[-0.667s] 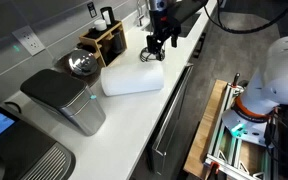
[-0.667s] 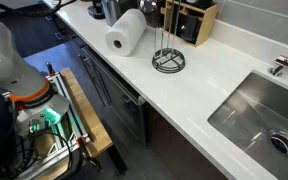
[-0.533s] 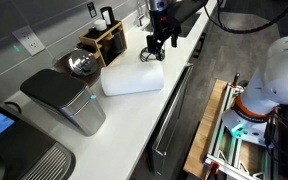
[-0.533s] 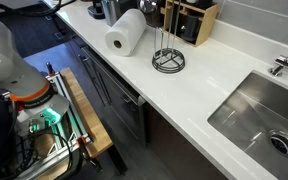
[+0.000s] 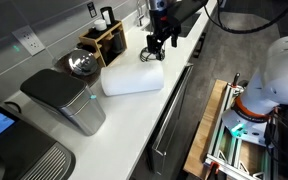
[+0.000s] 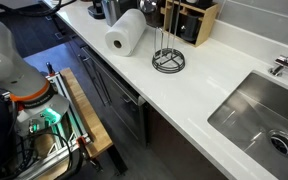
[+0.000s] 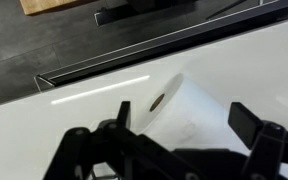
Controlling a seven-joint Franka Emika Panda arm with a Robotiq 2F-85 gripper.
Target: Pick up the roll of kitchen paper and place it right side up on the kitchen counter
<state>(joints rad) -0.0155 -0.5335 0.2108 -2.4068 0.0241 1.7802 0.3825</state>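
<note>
I will close my gripper on the hollow core end (image 5: pixel 161 74) (image 7: pixel 157 103) of the roll of kitchen paper, the end that faces the front edge of the counter.
The roll of kitchen paper (image 5: pixel 132 80) is a plain white cylinder lying on its side on the white kitchen counter (image 5: pixel 144 125). It also shows in an exterior view (image 6: pixel 126 32) with its core end facing the counter's front edge. My gripper (image 5: pixel 157 47) hangs above the counter near the roll's end, open and empty. In the wrist view the roll (image 7: pixel 204 105) lies below, between my two spread fingers (image 7: pixel 184 120), and its hollow core (image 7: pixel 157 101) shows. My fingers are apart from the roll.
A grey boxy appliance (image 5: pixel 69 100) stands beside the roll, with a metal bowl (image 5: pixel 81 65) and a wooden shelf (image 5: pixel 109 42) behind. A wire paper holder (image 6: pixel 167 58) stands upright next to the roll. A sink (image 6: pixel 264 120) lies further along. Dark cabinet fronts (image 7: pixel 134 45) run below the edge.
</note>
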